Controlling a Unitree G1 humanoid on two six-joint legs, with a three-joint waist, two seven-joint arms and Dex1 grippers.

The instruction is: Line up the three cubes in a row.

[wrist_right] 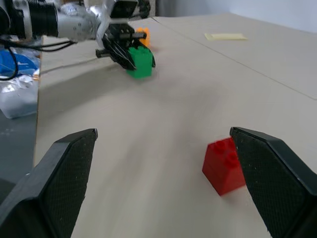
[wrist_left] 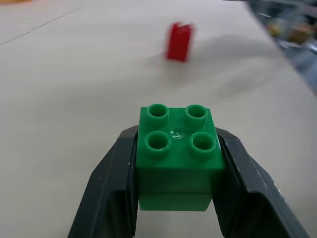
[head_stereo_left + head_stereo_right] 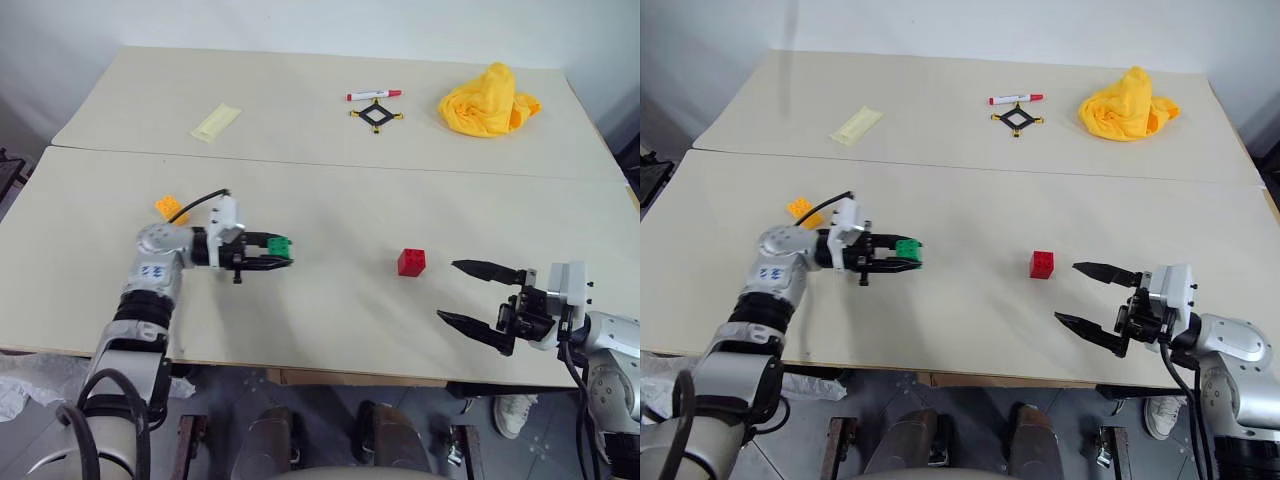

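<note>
The green cube, still held over the table, will go down from my left gripper on the bare table [image 3: 343, 258] [image 2: 175, 101] just short of the red cube.
My left gripper [image 3: 281, 252] is shut on the green cube [image 3: 281, 245], holding it over the table left of centre; the left wrist view shows the green cube [image 2: 177, 148] clamped between both black fingers, studs up. Behind my left arm, the orange cube [image 3: 171, 208] rests on the table. The red cube [image 3: 411, 262] sits right of centre, and the red cube [image 1: 225, 166] also appears ahead of my right fingers. My right gripper [image 3: 463, 292] stands open with nothing in it, just right of the red cube and apart from it.
At the back of the table [image 3: 330, 310] lie a crumpled yellow cloth [image 3: 488, 102], a red marker [image 3: 374, 95], a black square frame [image 3: 375, 115] and a pale yellow strip [image 3: 216, 121]. The table's front edge runs just below both grippers.
</note>
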